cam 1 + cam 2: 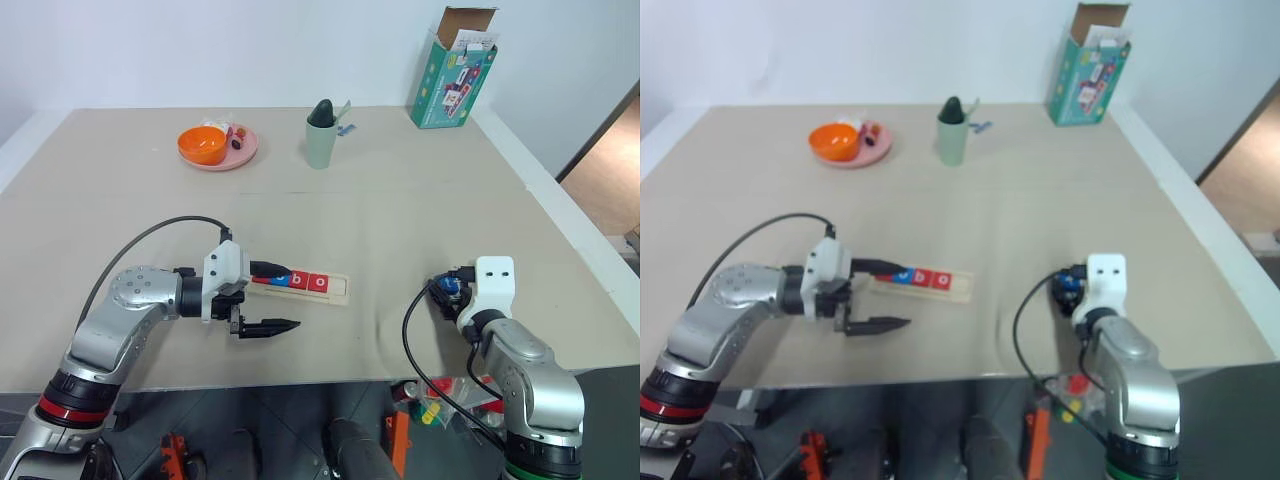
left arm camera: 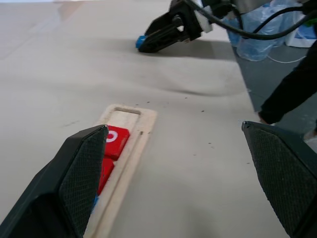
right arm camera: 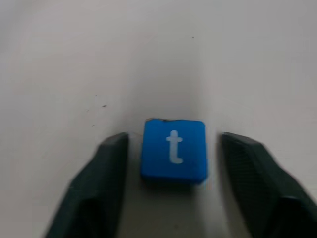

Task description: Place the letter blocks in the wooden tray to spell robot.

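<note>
The "t" block is straddled by my right gripper from the front edge, so I will set the block down by the tray's open slot (image 1: 338,289) and grip it facing the tray.
The wooden tray (image 1: 338,288) lies mid-table with letter blocks in a row: a blue one (image 1: 281,280), a red "b" (image 1: 298,281) and a red "o" (image 1: 318,282). The slot at its right end is bare. My left gripper (image 1: 292,297) hovers open at the tray's left end, and its upper finger hides that end. In the left wrist view the red "o" (image 2: 115,141) lies beside one finger (image 2: 81,168). On the right, a blue "t" block (image 3: 173,148) lies flat on the table between the fingers of my right gripper (image 1: 445,288). There is a gap on each side of the block.
A pink plate (image 1: 245,152) with an orange bowl (image 1: 202,145) sits at the back left. A green cup (image 1: 321,140) stands at the back centre and a teal box (image 1: 455,75) at the back right. The table's front edge runs just below both grippers.
</note>
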Robot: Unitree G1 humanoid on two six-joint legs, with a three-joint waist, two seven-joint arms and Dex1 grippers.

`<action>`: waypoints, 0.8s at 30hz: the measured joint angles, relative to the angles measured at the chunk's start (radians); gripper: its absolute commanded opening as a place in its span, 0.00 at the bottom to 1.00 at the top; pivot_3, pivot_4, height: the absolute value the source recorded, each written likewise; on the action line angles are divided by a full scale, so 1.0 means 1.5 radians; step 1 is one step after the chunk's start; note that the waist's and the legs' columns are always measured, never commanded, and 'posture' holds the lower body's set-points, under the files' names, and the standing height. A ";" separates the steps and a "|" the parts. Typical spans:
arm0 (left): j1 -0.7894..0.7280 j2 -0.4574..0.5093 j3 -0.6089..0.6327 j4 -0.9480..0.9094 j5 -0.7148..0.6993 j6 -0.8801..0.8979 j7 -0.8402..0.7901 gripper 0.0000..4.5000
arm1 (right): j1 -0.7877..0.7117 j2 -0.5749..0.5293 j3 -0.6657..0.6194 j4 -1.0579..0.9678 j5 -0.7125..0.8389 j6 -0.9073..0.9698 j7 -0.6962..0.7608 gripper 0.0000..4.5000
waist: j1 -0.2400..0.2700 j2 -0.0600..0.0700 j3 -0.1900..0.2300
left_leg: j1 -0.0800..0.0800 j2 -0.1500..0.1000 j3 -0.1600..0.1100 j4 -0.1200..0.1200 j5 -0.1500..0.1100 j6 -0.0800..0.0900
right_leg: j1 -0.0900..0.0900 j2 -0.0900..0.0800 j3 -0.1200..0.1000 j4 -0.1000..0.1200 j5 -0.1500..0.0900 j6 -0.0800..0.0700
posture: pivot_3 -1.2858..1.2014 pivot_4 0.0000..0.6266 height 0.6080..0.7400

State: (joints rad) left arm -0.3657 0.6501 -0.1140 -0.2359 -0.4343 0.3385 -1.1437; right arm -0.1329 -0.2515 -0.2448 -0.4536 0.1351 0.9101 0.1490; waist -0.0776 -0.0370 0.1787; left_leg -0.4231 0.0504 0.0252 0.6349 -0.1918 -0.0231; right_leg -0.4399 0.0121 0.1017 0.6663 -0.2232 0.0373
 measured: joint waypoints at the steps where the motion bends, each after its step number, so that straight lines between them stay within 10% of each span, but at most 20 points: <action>1: 0.000 -0.001 0.000 0.004 0.002 -0.006 0.000 1.00 | 0.001 0.006 0.002 -0.006 0.002 0.005 -0.003 0.35 | 0.000 0.000 0.000 | 0.000 0.000 0.000 0.000 0.000 0.000 | 0.000 0.000 0.000 0.000 0.000 0.000 | 0.52 0.24 1.00; 22: 0.023 -0.001 0.000 0.011 0.028 -0.023 0.017 1.00 | -0.029 0.077 0.174 -0.107 0.032 0.126 -0.029 0.27 | 0.000 0.000 0.000 | -0.001 0.001 -0.001 0.000 0.000 0.000 | 0.000 0.000 -0.001 0.000 0.000 0.000 | 0.52 0.24 1.00; 24: 0.028 0.000 0.000 0.009 0.028 -0.023 0.017 1.00 | -0.031 0.076 0.185 -0.099 0.035 0.128 -0.023 0.51 | -0.001 0.000 0.000 | -0.001 0.001 0.000 0.000 0.000 0.000 | -0.001 0.000 -0.001 0.000 0.000 0.000 | 0.52 0.24 1.00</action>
State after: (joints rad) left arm -0.3236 0.6507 -0.1138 -0.2220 -0.3919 0.3047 -1.1175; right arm -0.1789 -0.1374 0.0328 -0.6021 0.1876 1.1021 0.1139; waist -0.0787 -0.0371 0.1787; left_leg -0.4240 0.0514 0.0244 0.6350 -0.1918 -0.0232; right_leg -0.4407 0.0124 0.1005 0.6662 -0.2230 0.0370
